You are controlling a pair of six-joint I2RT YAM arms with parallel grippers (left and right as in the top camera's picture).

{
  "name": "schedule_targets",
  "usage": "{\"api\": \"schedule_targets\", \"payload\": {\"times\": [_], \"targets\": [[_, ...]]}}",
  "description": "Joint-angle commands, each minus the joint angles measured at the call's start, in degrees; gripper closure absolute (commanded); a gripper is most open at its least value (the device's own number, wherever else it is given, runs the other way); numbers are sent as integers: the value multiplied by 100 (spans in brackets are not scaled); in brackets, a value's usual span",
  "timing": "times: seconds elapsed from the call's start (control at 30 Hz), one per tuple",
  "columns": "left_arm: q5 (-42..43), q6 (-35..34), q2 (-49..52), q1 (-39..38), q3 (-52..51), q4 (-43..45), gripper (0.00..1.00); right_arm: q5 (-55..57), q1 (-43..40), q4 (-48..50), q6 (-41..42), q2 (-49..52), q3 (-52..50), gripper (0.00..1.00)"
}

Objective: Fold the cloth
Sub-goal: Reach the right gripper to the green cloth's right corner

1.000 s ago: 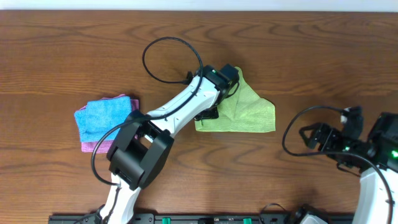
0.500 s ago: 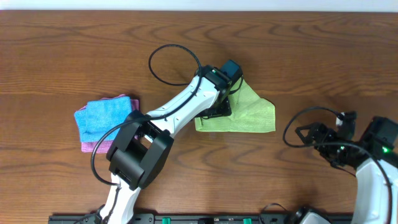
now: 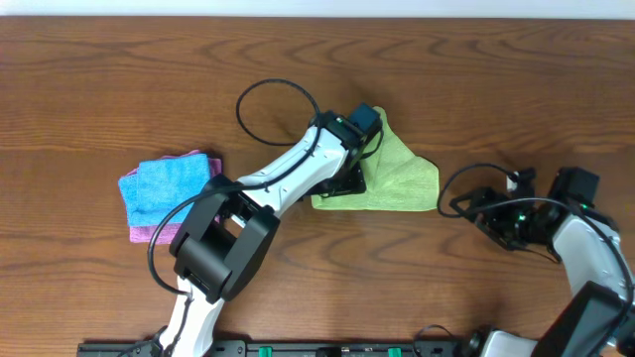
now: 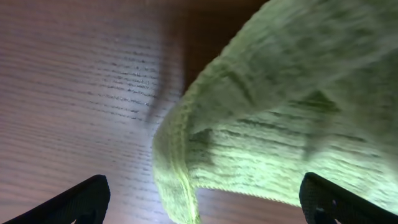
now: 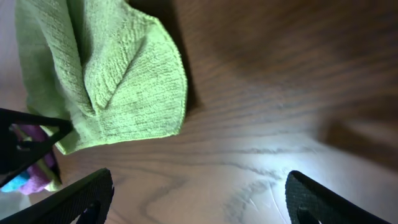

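Observation:
Next, I stretch the cloth first, as it lies rumpled with its edge rolled over, by pinching that edge with my left gripper and the cloth's opposite corner [image 5: 176,127] with my right gripper.
The lime-green cloth [image 3: 402,178] lies partly folded at the table's middle, one rumpled corner raised at its top. My left gripper [image 3: 347,181] hangs open over the cloth's left edge. In the left wrist view a rolled fold of the cloth [image 4: 280,112] reaches down between the wide-apart fingertips of the left gripper [image 4: 205,205], which grip nothing. My right gripper [image 3: 474,206] is open just right of the cloth and points toward it. In the right wrist view, only bare wood lies between the fingers of the right gripper [image 5: 199,202], with the cloth [image 5: 118,74] ahead at upper left.
A folded blue cloth [image 3: 164,186] rests on a pink-magenta one [image 3: 149,233] at the left of the wooden table [image 3: 496,89]. A black cable [image 3: 273,99] loops above the left arm. The table's far edge runs along the top.
My right arm has swung left, bringing its gripper close to the cloth's right edge. The left wrist has turned slightly over the cloth, staying open.

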Motion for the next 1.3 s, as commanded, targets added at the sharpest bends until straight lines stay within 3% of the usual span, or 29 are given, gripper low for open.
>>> {"api": "schedule_targets", "payload": {"times": [0.0,0.17,0.2,0.5,0.73,0.97,1.27], "targets": [[-37,-267,-76,35,-225,87,1,22,181,85,195,13,-42,11],[9,-479,-76,33,-308,251,0,92,278,326,348,70,-166,11],[4,-520,-76,33,-308,278,5,87,291,431,424,81,-225,11],[24,-828,-76,33,-365,643,11,-129,457,1532,1067,164,-1019,11],[105,-876,-76,35,-732,1008,28,-214,553,1838,1233,168,-1172,11],[114,-896,-76,35,-876,1080,67,-203,927,2597,1687,404,-1172,11],[142,-892,-76,35,-876,1058,74,-44,1626,3364,2197,1436,-1172,18]]}}
